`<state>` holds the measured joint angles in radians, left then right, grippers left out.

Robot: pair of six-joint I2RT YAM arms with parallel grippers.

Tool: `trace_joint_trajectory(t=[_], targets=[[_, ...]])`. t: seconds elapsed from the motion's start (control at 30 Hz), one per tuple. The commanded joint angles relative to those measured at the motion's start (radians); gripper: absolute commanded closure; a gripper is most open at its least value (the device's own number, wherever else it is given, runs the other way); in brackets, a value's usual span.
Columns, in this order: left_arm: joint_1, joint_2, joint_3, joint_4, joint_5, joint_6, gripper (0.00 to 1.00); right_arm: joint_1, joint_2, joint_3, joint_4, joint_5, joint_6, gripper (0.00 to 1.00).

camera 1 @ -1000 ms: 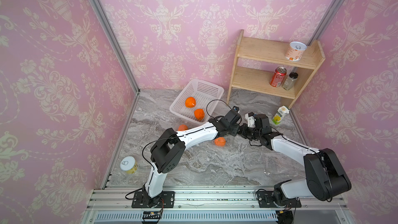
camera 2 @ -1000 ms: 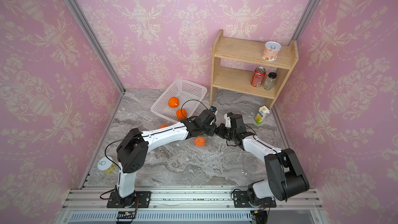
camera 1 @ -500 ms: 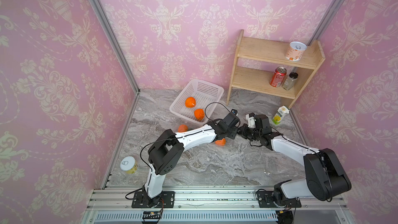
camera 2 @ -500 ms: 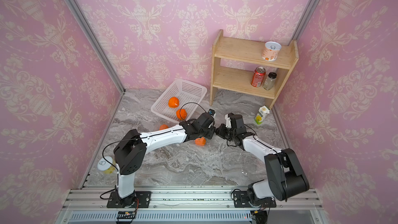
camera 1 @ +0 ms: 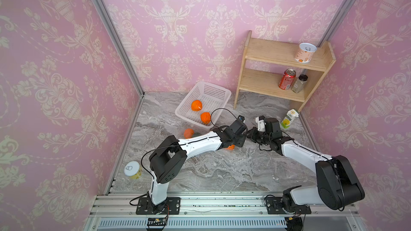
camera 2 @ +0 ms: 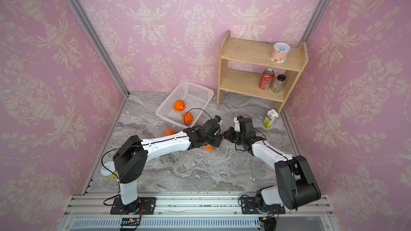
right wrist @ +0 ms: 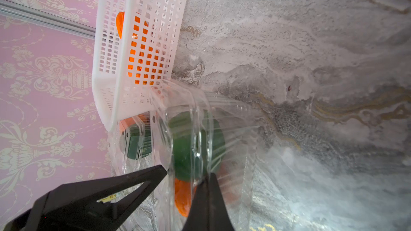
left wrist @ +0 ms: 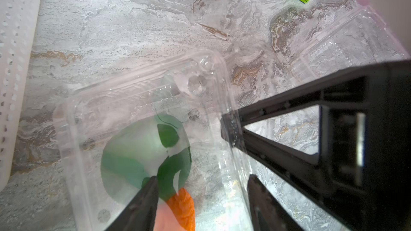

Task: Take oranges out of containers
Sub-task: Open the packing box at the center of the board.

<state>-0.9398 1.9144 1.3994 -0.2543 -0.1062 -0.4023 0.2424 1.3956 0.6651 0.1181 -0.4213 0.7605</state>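
Next, my left gripper pinches the lid's rim [left wrist: 214,134] beside my right gripper's hold and pulls the lid open first, because the clear container's lid covers the orange.
A clear container [left wrist: 133,89] with a green label lies on the marble floor between my two arms. An orange [left wrist: 182,207] sits inside it, mostly hidden under the left arm in both top views [camera 1: 231,147]. My left gripper [left wrist: 203,177] is open; one finger is inside beside the orange and the other is outside the wall. My right gripper [right wrist: 208,176] is shut on the container's thin rim. Two oranges [camera 1: 196,105] [camera 1: 205,117] lie in the white basket [camera 1: 213,89]. A third orange [camera 1: 188,133] sits in a clear container beside it.
A second clear container [left wrist: 344,47] lies by the juice carton [camera 1: 289,118]; another with a green label [right wrist: 135,143] sits against the basket. A wooden shelf [camera 1: 278,81] holding cans stands at the back right. A yellow can [camera 1: 133,170] is at the front left.
My left gripper has opened wider and dropped over the orange, which now shows less from above. The right gripper has stayed shut in place.
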Motion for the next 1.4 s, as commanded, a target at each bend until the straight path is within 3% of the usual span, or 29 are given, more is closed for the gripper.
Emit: trace_joint_trajectory(t=[0.0,0.43,0.6,1.1,1.2,1.37], targets=[[-0.011,0.018,-0.003,-0.016,0.059,-0.018,0.32,0.002,-0.03,0.001,0.079,-0.045,0.009,1.0],[-0.011,0.057,0.053,-0.063,0.021,-0.004,0.32,0.0,-0.043,-0.013,0.09,-0.05,0.017,1.0],[-0.011,0.089,0.069,-0.088,-0.03,0.006,0.52,0.001,-0.053,-0.022,0.091,-0.049,0.021,1.0],[-0.01,0.173,0.17,-0.175,-0.043,0.025,0.86,-0.002,-0.072,-0.023,0.103,-0.054,0.031,1.0],[-0.01,0.171,0.173,-0.179,-0.045,0.032,1.0,-0.001,-0.068,-0.022,0.102,-0.054,0.03,1.0],[-0.01,0.168,0.176,-0.184,-0.039,0.046,1.0,-0.005,-0.072,-0.025,0.097,-0.049,0.03,1.0]])
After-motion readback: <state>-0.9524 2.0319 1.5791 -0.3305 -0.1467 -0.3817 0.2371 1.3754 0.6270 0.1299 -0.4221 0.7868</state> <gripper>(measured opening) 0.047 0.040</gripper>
